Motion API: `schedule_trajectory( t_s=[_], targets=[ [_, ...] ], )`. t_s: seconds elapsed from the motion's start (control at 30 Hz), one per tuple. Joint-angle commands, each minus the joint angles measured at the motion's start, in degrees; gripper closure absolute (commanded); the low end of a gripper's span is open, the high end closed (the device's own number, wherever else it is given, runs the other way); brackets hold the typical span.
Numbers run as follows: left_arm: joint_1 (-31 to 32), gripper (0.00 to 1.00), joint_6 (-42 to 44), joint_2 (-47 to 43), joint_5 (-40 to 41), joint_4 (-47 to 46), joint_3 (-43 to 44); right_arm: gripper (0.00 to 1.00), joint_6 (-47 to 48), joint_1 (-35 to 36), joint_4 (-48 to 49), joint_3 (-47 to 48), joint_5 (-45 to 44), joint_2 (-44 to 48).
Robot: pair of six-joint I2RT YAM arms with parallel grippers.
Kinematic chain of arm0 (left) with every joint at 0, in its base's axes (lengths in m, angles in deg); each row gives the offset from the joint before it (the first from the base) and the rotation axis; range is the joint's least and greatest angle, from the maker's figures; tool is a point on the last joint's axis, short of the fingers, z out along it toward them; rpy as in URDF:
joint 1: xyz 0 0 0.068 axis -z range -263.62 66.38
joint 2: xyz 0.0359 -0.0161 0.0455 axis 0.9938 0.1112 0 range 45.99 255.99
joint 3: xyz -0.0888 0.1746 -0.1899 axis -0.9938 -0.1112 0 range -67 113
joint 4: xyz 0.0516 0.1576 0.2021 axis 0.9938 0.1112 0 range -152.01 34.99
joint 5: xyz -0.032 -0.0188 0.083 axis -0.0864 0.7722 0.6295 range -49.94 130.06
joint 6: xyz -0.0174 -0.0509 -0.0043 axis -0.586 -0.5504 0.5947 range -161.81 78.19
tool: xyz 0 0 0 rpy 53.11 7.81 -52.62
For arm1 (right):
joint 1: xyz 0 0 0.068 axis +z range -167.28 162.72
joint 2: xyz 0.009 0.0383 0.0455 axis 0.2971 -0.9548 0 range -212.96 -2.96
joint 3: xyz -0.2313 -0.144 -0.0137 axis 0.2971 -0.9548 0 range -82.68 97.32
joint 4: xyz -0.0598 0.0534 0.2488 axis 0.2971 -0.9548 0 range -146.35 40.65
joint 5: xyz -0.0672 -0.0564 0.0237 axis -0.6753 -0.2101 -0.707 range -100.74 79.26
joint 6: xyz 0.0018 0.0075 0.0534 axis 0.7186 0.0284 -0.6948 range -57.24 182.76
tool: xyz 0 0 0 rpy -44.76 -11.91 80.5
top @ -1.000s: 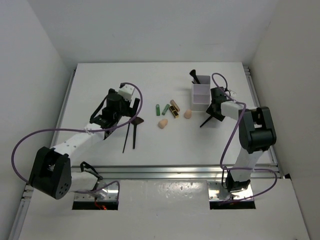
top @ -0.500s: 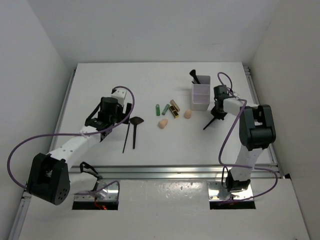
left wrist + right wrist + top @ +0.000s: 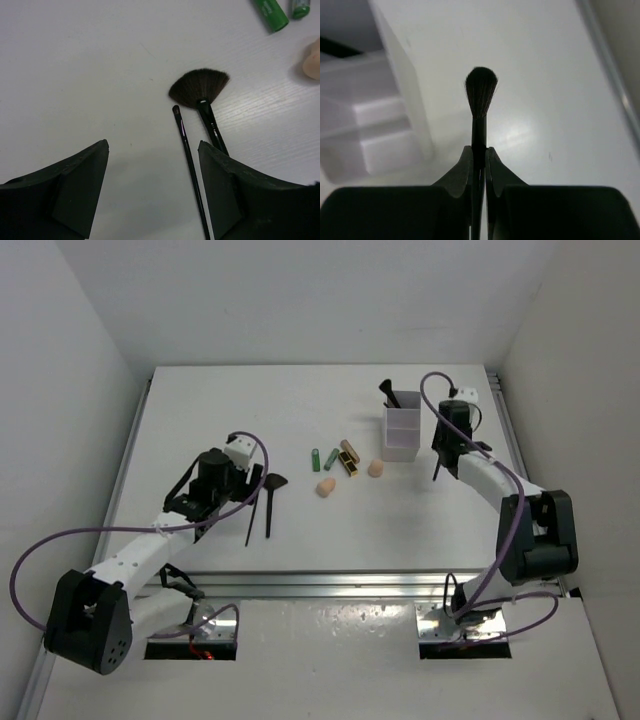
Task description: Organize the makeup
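The robot's right gripper needs to release the black round-headed brush in the white box's far compartment (image 3: 407,401) (image 3: 356,31), next to the black brush there.
My left gripper (image 3: 152,146) is open just above the table, left of a black fan-headed brush (image 3: 200,90). A thin black stick (image 3: 187,150) lies between the jaws, close to the right finger. In the top view this gripper (image 3: 250,480) sits beside the fan-headed brush (image 3: 270,502). My right gripper (image 3: 479,150) is shut on a round-headed black brush (image 3: 481,87), held off the table right of the white box (image 3: 402,432). Two green tubes (image 3: 322,458), a tan tube (image 3: 348,447), a black-gold tube (image 3: 347,463) and two peach sponges (image 3: 326,487) lie mid-table.
Two black brushes (image 3: 392,393) stand in the far compartment of the white box. The box wall (image 3: 405,95) is close on the left of the held brush. A metal rail (image 3: 350,585) runs along the table's near edge. White walls enclose the table.
My right gripper shut on the round-headed brush and lifted it off the table, moving back beside the box. My left arm drew back and lowered over the thin stick, its jaws narrowing slightly.
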Motion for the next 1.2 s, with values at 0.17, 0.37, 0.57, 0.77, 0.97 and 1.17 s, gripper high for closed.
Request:
schedule_trajectory(
  t_s=[0.17, 0.37, 0.57, 0.77, 0.97, 1.17],
  targets=[
    [-1.05, 0.33, 7.09, 0.82, -15.51, 3.16, 0.04, 1.0, 26.62, 4.54, 36.24, 13.4, 6.12, -3.53],
    [-1.58, 0.33, 7.62, 1.87, -14.28, 3.16, 0.56, 1.0, 26.9, 5.07, 49.99, 20.16, 15.37, -15.4],
    [-2.81, 0.33, 8.15, 4.51, -11.83, 3.16, 1.09, 1.0, 22.95, 5.33, 50.51, 24.3, 21.0, -22.35],
    [-3.34, 0.33, 6.48, 8.72, -11.82, 3.16, 3.2, 1.0, 22.94, 5.51, 50.52, 23.78, 21.61, -26.13],
    [-3.34, 0.3, 5.25, 10.84, -11.82, 2.64, 3.2, 0.96, 19.87, 6.65, 53.14, 13.52, 20.29, -23.51],
    [-1.5, 0.22, 6.39, 14.0, -12.88, 2.11, 3.82, 0.75, 19.25, 6.92, 55.44, 7.88, 19.07, -19.81]
  ],
)
